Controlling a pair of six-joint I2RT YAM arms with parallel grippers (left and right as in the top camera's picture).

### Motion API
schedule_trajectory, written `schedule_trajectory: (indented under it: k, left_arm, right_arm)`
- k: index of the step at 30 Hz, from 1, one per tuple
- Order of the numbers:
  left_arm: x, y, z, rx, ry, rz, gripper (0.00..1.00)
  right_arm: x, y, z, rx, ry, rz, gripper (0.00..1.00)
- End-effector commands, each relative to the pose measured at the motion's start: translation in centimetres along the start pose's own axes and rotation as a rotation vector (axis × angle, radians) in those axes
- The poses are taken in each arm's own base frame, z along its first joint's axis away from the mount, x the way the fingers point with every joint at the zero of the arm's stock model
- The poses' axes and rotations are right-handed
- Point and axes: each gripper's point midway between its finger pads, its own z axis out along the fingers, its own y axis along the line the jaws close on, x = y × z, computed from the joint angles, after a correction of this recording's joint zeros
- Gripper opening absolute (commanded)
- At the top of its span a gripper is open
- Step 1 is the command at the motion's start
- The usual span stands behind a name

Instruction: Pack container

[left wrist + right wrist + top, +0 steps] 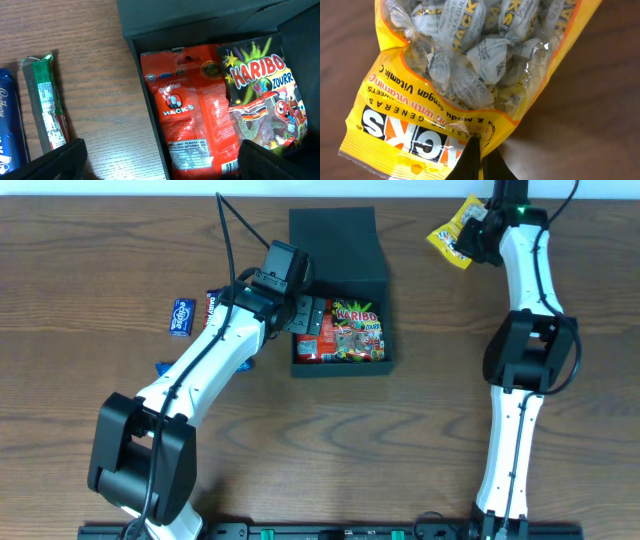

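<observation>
My right gripper will let go of the yellow Hacks bag on top of the Haribo bag (364, 332) in the dark box.
The container (345, 275) is a dark box with its flap lid open at the back. A red Hacks bag (190, 115) and a Haribo bag (265, 95) lie flat inside it. My left gripper (308, 318) hovers open over the box's left wall (147, 100), one finger (55, 162) over the table and the other over the bags, holding nothing. At the far right, my right gripper (468, 235) is shut on the edge of a yellow Hacks candy bag (450, 235). In the right wrist view the fingers (475, 155) pinch that yellow bag (470, 65) at its seam.
Left of the box lie a green-wrapped bar (47, 105) and a blue Cadbury bar (7, 125). A small blue packet (181, 316) sits further left, and another blue piece (165, 367) shows beside my left arm. The table's back edge runs just behind the box lid.
</observation>
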Motion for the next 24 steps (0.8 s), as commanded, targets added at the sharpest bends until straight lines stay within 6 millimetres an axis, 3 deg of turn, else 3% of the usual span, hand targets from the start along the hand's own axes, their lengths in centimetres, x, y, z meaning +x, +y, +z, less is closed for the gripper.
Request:
schedule_trajectory:
  k: [1,8,13,15,19,22,24]
  left_arm:
    - [-2.3,0.3,-2.2,-0.009,-0.075,-0.004,0.98]
    - [-5.8,2.4,-5.1,-0.021,-0.177,-0.054,0.97]
    - [-6.8,4.7,-6.6,-0.045,-0.216,-0.097,0.97]
    - [-6.9,5.6,-7.1,-0.054,-0.225,-0.119,0.97]
    - [-7.1,7.1,-7.6,-0.071,-0.239,-0.150,0.96]
    - [-7.1,7.8,-7.7,-0.079,-0.237,-0.163,0.96]
    - [-7.0,8.4,-7.7,-0.086,-0.237,-0.173,0.96]
  right_arm:
    - [-1.8,2.3,-5.2,-0.024,-0.068,-0.086,0.01]
    - [-1.8,5.1,-16.0,-0.054,-0.125,-0.193,0.01]
    - [-0.4,7.9,-24.1,-0.093,-0.187,-0.295,0.01]
    - [1.3,9.2,-27.5,-0.109,-0.195,-0.360,0.01]
    - [5.8,12.2,-32.5,-0.179,-0.170,-0.452,0.01]
    - [8.9,14.5,-34.4,-0.263,-0.124,-0.504,0.01]
    - [12.2,15.9,-34.3,-0.305,-0.026,-0.548,0.02]
